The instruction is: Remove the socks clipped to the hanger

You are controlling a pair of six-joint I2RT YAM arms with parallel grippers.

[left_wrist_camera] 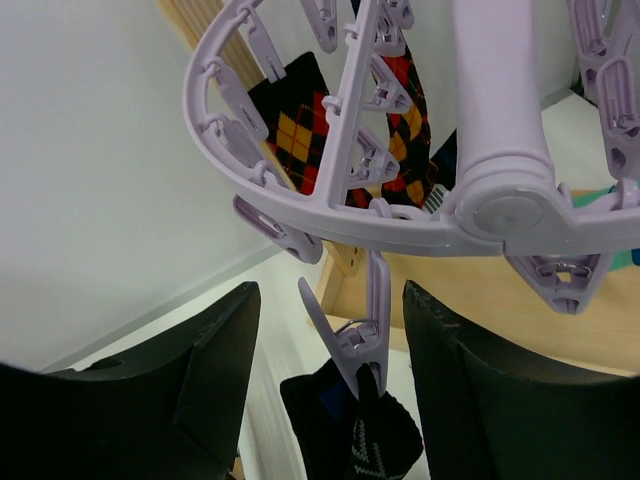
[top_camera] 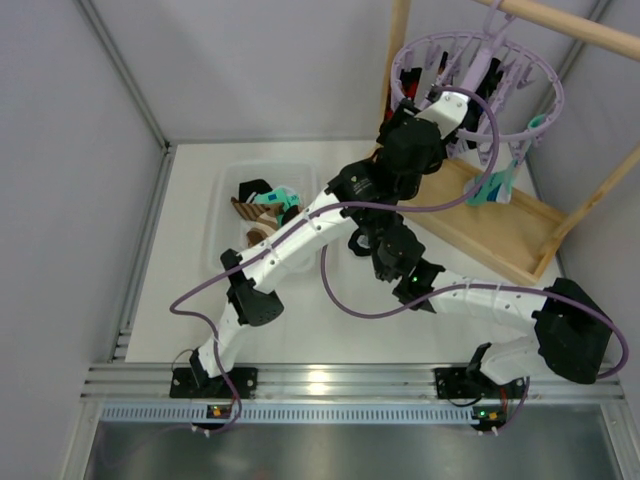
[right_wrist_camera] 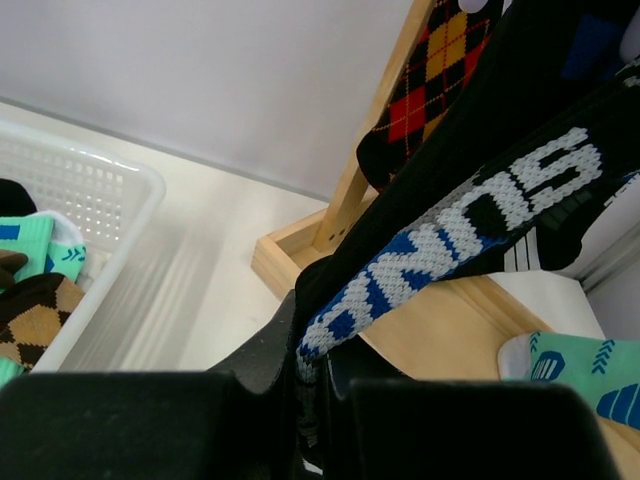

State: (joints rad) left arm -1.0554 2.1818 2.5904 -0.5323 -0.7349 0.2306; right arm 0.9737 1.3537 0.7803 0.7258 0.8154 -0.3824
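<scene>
I need to use my right gripper to put the black sock down on the brown striped sock [top_camera: 264,214] next to the teal one in the basket.
The lavender hanger [top_camera: 545,85] hangs from the wooden frame at the back right; its rings fill the top of the left wrist view [left_wrist_camera: 400,215]. My left gripper [left_wrist_camera: 330,385] is open, its fingers [left_wrist_camera: 215,370] on either side of a clip peg [left_wrist_camera: 365,335] that grips a dark sock [left_wrist_camera: 345,430]. It reaches in at the hanger's near side [top_camera: 460,125]. My right gripper [right_wrist_camera: 310,385] is shut on the lower end of that black sock with blue-white lettering [right_wrist_camera: 450,230]. A diamond sock [left_wrist_camera: 295,125] and a teal sock [right_wrist_camera: 570,370] also hang there.
The wooden frame's tray base [top_camera: 500,235] lies under the hanger. A white plastic basket [top_camera: 235,190] with several socks in it stands at mid-left, also in the right wrist view [right_wrist_camera: 100,195]. My right arm [top_camera: 480,300] passes under the left arm. Grey walls enclose the table.
</scene>
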